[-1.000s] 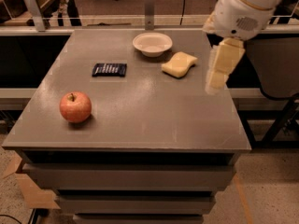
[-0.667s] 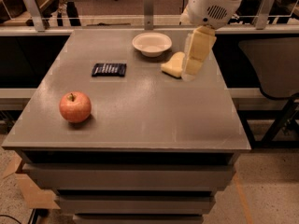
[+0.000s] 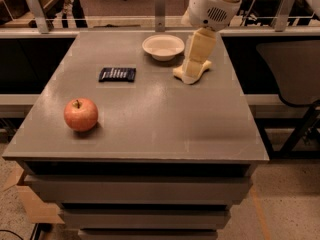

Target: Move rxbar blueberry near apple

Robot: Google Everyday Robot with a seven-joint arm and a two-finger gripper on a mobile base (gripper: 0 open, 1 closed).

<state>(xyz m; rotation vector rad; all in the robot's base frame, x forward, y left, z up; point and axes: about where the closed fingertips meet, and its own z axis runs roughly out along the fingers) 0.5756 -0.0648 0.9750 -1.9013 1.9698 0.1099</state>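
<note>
The rxbar blueberry's middle (image 3: 118,75), halfway between the bar's short ends, is the next place my gripper needs to go to and close on.
The rxbar blueberry (image 3: 117,74), a flat dark bar with pale lettering, lies on the grey table (image 3: 150,119) left of centre, towards the back. The red-orange apple (image 3: 80,114) stands at the front left, well apart from the bar. My gripper (image 3: 193,69) hangs from the white arm at the back right, over the pale yellow sponge, far to the right of the bar. It holds nothing that I can see.
A white bowl (image 3: 163,47) stands at the back centre, just left of the gripper. The pale yellow sponge (image 3: 192,71) lies partly hidden behind the gripper. A metal rail runs behind the table. A dark chair (image 3: 295,74) stands to the right.
The arm has swung left from beyond the table's right side to over the sponge beside the bowl. The bar and apple have not moved.
</note>
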